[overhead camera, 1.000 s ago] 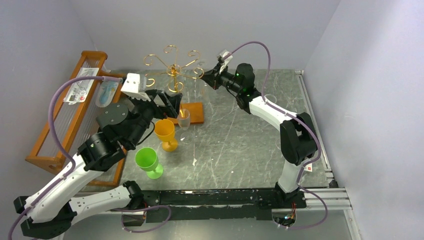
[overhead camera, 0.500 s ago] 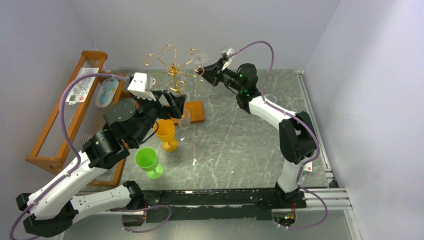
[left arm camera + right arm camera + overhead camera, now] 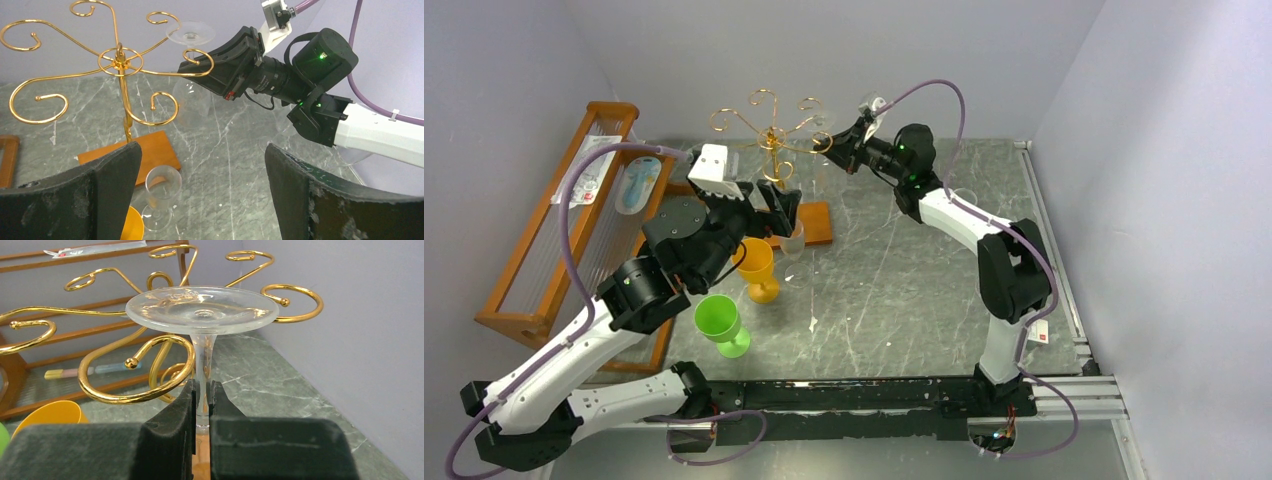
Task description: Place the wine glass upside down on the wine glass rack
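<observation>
Next, my right gripper lets go of the wine glass with the glass's foot resting on the gold curl (image 3: pixel 821 142) (image 3: pixel 142 368) nearest that gripper.
The wine glass (image 3: pixel 202 310) is clear and held upside down, its round foot on top. My right gripper (image 3: pixel 202 390) is shut on its stem. The foot rides just above a curled arm of the gold wine glass rack (image 3: pixel 150 385), with the stem close beside that curl. From the left wrist view the glass (image 3: pixel 190 32) hangs at the rack's (image 3: pixel 120 60) right side, bowl downward. My left gripper (image 3: pixel 202 170) is open and holds nothing, hovering near the rack's wooden base (image 3: pixel 814 222). From above, the right gripper (image 3: pixel 839 150) is at the rack (image 3: pixel 769 125).
A second clear glass (image 3: pixel 792 240) stands upright by the rack's base, with an orange cup (image 3: pixel 756 265) and a green cup (image 3: pixel 721 322) nearer me. A large wooden shelf (image 3: pixel 524 320) holding packets lines the left edge. Walls close the back and sides.
My left arm has swung right and forward toward the rack's base. My right gripper has lifted the glass slightly and brought it closer to the rack's curl.
</observation>
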Motion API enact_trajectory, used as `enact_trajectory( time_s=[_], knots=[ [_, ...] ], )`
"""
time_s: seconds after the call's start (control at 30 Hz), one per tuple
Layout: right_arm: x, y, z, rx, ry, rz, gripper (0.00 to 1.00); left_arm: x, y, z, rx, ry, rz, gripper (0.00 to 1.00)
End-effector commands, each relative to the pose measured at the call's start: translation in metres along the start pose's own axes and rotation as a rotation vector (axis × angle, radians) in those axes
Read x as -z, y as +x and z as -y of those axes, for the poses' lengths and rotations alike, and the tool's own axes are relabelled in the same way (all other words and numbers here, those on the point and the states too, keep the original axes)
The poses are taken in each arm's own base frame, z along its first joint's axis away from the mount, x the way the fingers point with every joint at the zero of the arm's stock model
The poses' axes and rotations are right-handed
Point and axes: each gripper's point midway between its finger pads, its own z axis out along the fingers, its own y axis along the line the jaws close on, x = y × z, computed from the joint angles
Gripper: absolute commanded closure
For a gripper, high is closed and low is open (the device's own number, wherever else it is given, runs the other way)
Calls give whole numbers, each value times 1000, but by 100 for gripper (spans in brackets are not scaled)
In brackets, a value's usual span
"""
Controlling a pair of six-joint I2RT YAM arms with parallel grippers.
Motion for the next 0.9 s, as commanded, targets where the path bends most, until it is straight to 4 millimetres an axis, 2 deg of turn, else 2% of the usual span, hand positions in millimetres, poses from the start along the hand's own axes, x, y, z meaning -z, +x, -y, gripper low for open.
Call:
enact_trajectory(
  time_s=[0.0,0.27,0.5,0.87],
  knots=[
    [-7,-12,-6,31,-61,29,100,1,-3,0,2,-9,-8,3],
    [-14,-12,-14,15,-112,41,100,0,-2,-3,-2,-27,-12,3],
    [-13,-10,-27,8,-176,29,100,-1,-1,-5,-6,-38,-14,3],
    [-11,-5,-37,-9,-237,-4,100,-1,3,-10,-14,-67,-29,3]
  ],
)
